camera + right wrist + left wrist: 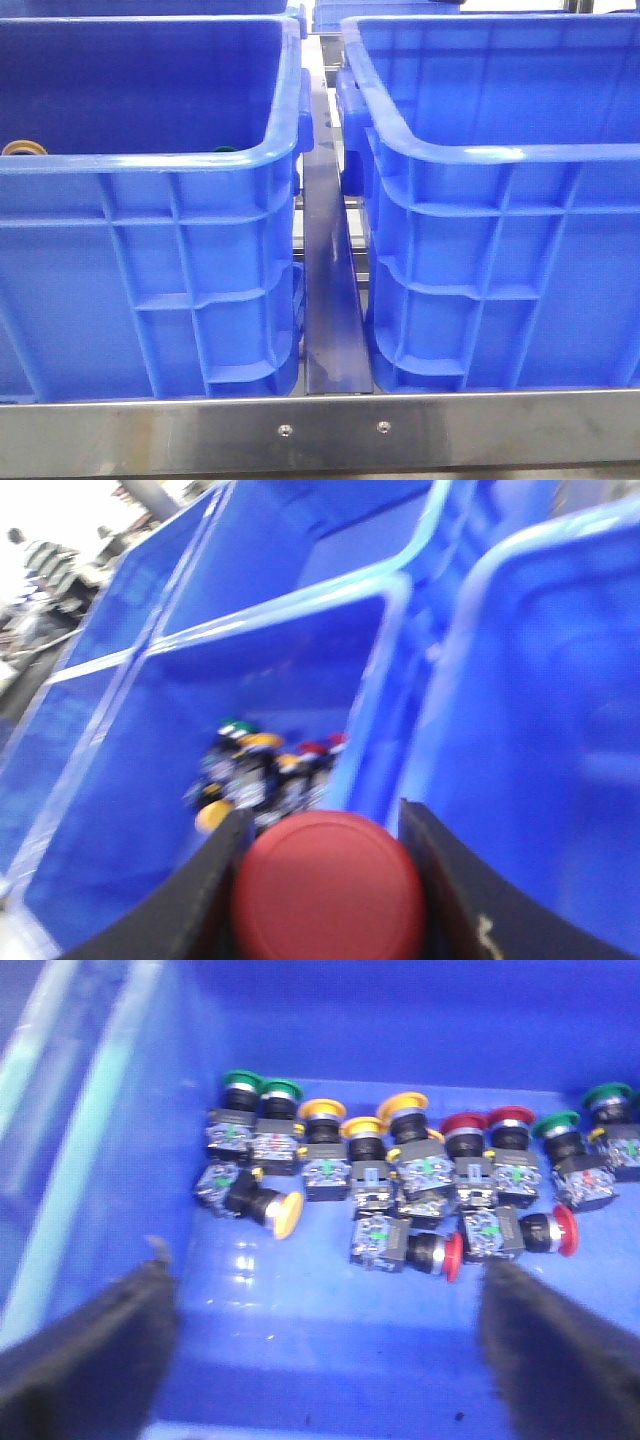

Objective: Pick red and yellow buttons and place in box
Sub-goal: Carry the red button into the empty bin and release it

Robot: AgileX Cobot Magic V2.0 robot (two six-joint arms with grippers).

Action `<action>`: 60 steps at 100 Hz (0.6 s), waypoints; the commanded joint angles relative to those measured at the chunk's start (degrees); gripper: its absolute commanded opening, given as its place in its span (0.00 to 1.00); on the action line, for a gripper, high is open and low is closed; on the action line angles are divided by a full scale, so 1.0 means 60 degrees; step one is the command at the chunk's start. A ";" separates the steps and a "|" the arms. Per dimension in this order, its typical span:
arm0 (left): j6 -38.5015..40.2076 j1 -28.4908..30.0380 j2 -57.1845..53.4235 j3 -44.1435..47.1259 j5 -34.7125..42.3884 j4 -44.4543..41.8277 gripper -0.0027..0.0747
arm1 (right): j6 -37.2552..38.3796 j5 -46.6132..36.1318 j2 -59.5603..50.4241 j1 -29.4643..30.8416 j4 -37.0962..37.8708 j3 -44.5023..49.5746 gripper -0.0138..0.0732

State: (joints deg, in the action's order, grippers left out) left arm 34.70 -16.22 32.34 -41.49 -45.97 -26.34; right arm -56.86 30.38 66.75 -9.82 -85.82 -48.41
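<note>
My right gripper has the dark red button. I need to let go of it with that gripper in the middle part of the empty blue crate (527, 133).
My right gripper (322, 822) is shut on a dark red button (328, 885), held above the rim between two blue crates. Below it, a pile of buttons (262, 765) lies in the left crate (120, 880); the right crate (545, 730) is beside it. My left gripper (325, 1350) is open and empty, high above the crate holding the buttons, its fingers (85, 1360) well short of them. A yellow button (285, 1215) and a red button (452, 1257) lie on their sides nearest to it. Neither gripper shows in the front view.
Further red, yellow and green buttons (248, 1082) stand in a row along the crate's back wall. In the front view the left crate (150, 210) and right crate (500, 210) stand side by side, with a metal divider (330, 300) between. More blue crates stand behind.
</note>
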 commanded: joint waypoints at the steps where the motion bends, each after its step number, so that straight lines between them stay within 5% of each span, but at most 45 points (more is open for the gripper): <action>1: 0.0087 0.0027 -0.0267 -0.0218 0.0539 -0.0309 0.49 | -0.0545 -0.0676 -0.0193 0.0082 -0.0435 -0.0359 0.40; 19: 0.0087 0.0027 -0.0437 -0.0218 0.0539 -0.0515 0.01 | -0.1787 -0.2274 -0.0181 0.0082 -0.0435 -0.0359 0.40; 60: 0.0087 0.0027 -0.0437 -0.0218 0.0539 -0.0537 0.01 | -0.3696 -0.5671 0.0983 0.0082 -0.0415 -0.0383 0.40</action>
State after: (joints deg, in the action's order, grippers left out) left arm 34.70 -16.22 29.49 -41.38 -45.97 -27.91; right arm -76.18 -1.27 71.11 -9.82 -87.86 -48.41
